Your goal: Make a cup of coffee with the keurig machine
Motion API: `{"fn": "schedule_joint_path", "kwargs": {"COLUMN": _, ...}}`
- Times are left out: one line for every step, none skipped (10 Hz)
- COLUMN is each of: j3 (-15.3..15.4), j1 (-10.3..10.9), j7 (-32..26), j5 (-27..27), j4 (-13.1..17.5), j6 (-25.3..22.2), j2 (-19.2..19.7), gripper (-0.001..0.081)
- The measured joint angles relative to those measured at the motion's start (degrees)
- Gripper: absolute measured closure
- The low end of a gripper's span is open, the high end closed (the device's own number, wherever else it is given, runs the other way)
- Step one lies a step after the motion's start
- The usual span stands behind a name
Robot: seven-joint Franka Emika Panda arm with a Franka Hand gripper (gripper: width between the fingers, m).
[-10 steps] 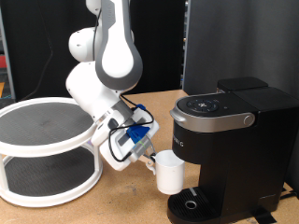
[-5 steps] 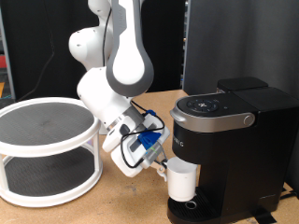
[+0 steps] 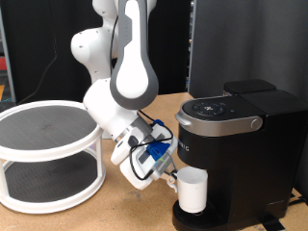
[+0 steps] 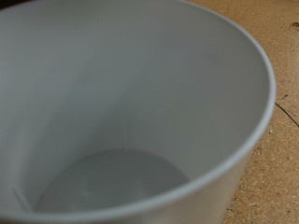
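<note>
Next, I let go of the white cup with my gripper once it is on the black keurig machine's round drip tray (image 3: pixel 195 218), under the brew head.
The white cup (image 3: pixel 192 191) stands upright under the brew head of the black keurig machine (image 3: pixel 236 144), on or just above its round drip tray (image 3: pixel 181 220). My gripper (image 3: pixel 173 179) is at the cup's side toward the exterior view's left and is shut on its rim or handle. The machine's silver-grey lid handle (image 3: pixel 226 124) is down. In the wrist view the cup's pale inside (image 4: pixel 121 112) fills the picture and looks empty; my fingers do not show there.
A white two-tier round rack (image 3: pixel 48 154) stands at the exterior view's left on the wooden table (image 3: pixel 125 214). A tall black panel (image 3: pixel 245 43) rises behind the machine. Black cabling (image 3: pixel 146 154) hangs at my wrist.
My arm has carried the cup toward the exterior view's right and down, from beside the machine to under the brew head over the drip tray.
</note>
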Motion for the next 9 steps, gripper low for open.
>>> {"fn": "schedule_joint_path", "kwargs": {"j3": 0.1, "j1": 0.0, "j7": -0.8, "j5": 1.0, "j4": 0.2, "j6": -0.4, "j2": 0.9, "gripper": 0.0732}}
{"fn": "schedule_joint_path", "kwargs": {"j3": 0.3, "j1": 0.0, "j7": -1.6, "j5": 2.0, "j4": 0.5, "j6": -0.7, "j2": 1.7, "gripper": 0.0732}}
{"fn": "schedule_joint_path", "kwargs": {"j3": 0.3, "j1": 0.0, "j7": -2.2, "j5": 2.8, "j4": 0.8, "j6": -1.0, "j2": 2.5, "gripper": 0.0732}}
{"fn": "schedule_joint_path", "kwargs": {"j3": 0.4, "j1": 0.0, "j7": -2.5, "j5": 3.4, "j4": 1.2, "j6": -1.3, "j2": 3.2, "gripper": 0.0732}}
{"fn": "schedule_joint_path", "kwargs": {"j3": 0.6, "j1": 0.0, "j7": -2.5, "j5": 3.9, "j4": 1.4, "j6": -1.8, "j2": 3.9, "gripper": 0.0732}}
{"fn": "schedule_joint_path", "kwargs": {"j3": 0.8, "j1": 0.0, "j7": -2.5, "j5": 4.1, "j4": 1.6, "j6": -2.3, "j2": 4.3, "gripper": 0.0732}}
{"fn": "schedule_joint_path", "kwargs": {"j3": 0.9, "j1": 0.0, "j7": -2.5, "j5": 4.2, "j4": 1.7, "j6": -2.5, "j2": 4.7, "gripper": 0.0732}}
{"fn": "schedule_joint_path", "kwargs": {"j3": 1.0, "j1": 0.0, "j7": -2.5, "j5": 4.2, "j4": 1.7, "j6": -2.6, "j2": 4.9, "gripper": 0.0681}}
{"fn": "schedule_joint_path", "kwargs": {"j3": 1.0, "j1": 0.0, "j7": -2.5, "j5": 4.2, "j4": 1.6, "j6": -2.7, "j2": 4.9, "gripper": 0.0681}}
